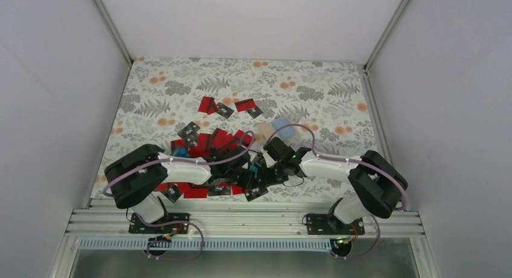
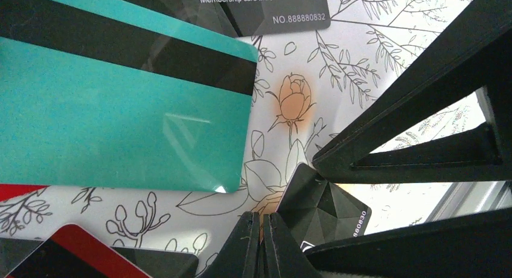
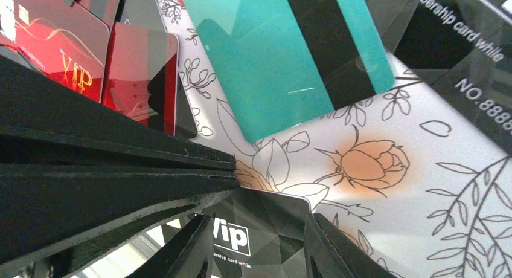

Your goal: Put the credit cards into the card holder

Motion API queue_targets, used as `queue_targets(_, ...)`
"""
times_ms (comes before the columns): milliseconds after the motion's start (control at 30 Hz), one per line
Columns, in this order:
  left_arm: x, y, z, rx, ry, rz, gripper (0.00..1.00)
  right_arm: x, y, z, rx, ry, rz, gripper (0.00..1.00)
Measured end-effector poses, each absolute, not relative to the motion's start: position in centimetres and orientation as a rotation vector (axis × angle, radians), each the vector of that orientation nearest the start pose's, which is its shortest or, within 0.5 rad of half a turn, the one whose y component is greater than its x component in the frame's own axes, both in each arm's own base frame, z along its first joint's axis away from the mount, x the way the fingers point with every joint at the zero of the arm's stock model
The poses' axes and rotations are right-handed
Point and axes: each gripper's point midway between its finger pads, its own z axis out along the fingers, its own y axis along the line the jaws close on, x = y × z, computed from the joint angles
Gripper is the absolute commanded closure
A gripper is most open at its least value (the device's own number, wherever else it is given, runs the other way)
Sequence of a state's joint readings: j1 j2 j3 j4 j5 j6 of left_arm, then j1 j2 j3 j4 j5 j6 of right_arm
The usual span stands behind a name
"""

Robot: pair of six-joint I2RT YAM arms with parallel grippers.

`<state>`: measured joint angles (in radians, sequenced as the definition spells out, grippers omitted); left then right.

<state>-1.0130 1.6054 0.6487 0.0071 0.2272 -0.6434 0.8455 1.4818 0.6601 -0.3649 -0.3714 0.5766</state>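
Next, I back my right gripper off, as my grippers crowd together over the black VIP card, before my left gripper takes the card by its flat faces (image 2: 289, 189).
Several red, black and teal credit cards (image 1: 217, 139) lie scattered on the floral cloth. The tan card holder (image 1: 270, 129), with a bluish sleeve, lies behind them, away from both grippers. My two grippers meet at the front centre. A black VIP card (image 3: 265, 229) lies under my right gripper (image 3: 261, 217), which is open with one finger over the card and the other at its end. The card also shows in the left wrist view (image 2: 329, 205). My left gripper (image 2: 262, 223) is shut, its tips at that card's corner. A teal card (image 2: 121, 121) lies just beyond.
A black membership card (image 2: 272, 6) lies past the teal one. Red VIP cards (image 3: 66, 54) are stacked to the left of my right gripper. The aluminium rail (image 1: 241, 217) runs along the front edge, and white walls close in the sides and back.
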Motion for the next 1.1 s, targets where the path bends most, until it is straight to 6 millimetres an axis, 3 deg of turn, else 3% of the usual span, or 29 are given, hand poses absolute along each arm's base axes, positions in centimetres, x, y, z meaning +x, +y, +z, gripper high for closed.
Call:
queue_targets(600,13.7,-31.2,1.5,0.569,2.717,-0.880,0.93,13.6,27.7,2.1,-0.572,2.957,0.932,0.60)
queue_targets(767,13.8,-30.5,1.8,0.554,2.723,-0.834,0.81,13.6,27.7,2.1,-0.578,2.956,0.912,0.59)
queue_targets(1000,14.2,-30.2,3.6,0.560,2.686,-0.810,0.79,13.9,26.6,2.2,-0.552,2.968,0.811,0.58)
queue_targets(1100,13.6,-30.0,4.2,0.604,2.670,-0.798,0.73,13.8,26.1,2.9,-0.525,2.969,0.789,0.56)
